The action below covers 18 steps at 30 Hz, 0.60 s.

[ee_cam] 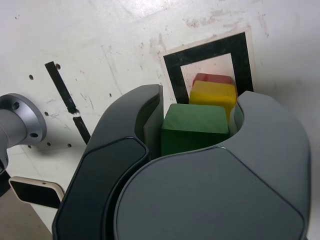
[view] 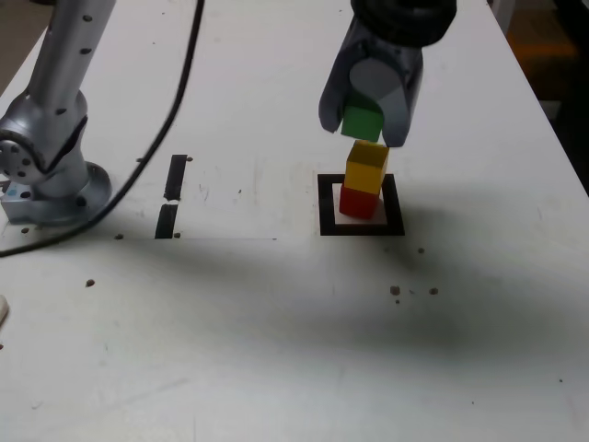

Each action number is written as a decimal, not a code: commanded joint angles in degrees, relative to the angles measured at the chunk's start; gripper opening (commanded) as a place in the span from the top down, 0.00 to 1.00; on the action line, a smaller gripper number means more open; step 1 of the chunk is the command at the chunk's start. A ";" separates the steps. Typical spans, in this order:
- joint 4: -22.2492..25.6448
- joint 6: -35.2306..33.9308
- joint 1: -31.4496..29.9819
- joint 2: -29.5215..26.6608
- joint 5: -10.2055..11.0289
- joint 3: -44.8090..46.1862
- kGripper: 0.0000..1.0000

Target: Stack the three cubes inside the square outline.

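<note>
My gripper will let go of the green cube on top of the yellow cube [view: 370, 146] [ee_cam: 213, 96], which will finish the stack.
The red cube [view: 358, 202] stands inside the square outline [view: 361, 207] of black tape, with the yellow cube [view: 366, 167] stacked on it. My gripper [view: 364, 122] hangs just above that stack, shut on the green cube [view: 362, 119]. A small gap shows between the green cube and the yellow one. In the wrist view the green cube [ee_cam: 195, 128] sits between the two grey fingers [ee_cam: 132, 130], and beyond it show the yellow cube [ee_cam: 214, 95], the red cube [ee_cam: 212, 78] and the square outline [ee_cam: 172, 67].
Two short black tape strips [view: 172, 193] lie on the white table toward the exterior view's left. The arm's grey base [view: 46, 175] stands at the far left with a black cable [view: 175, 101] running past it. Small dark specks dot the table.
</note>
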 commanded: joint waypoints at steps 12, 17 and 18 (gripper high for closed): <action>-0.54 -0.98 -0.69 -0.58 0.90 0.93 0.84; -1.72 -0.99 -0.55 0.39 0.72 1.35 0.83; -1.85 -0.99 -0.51 0.58 0.69 1.38 0.82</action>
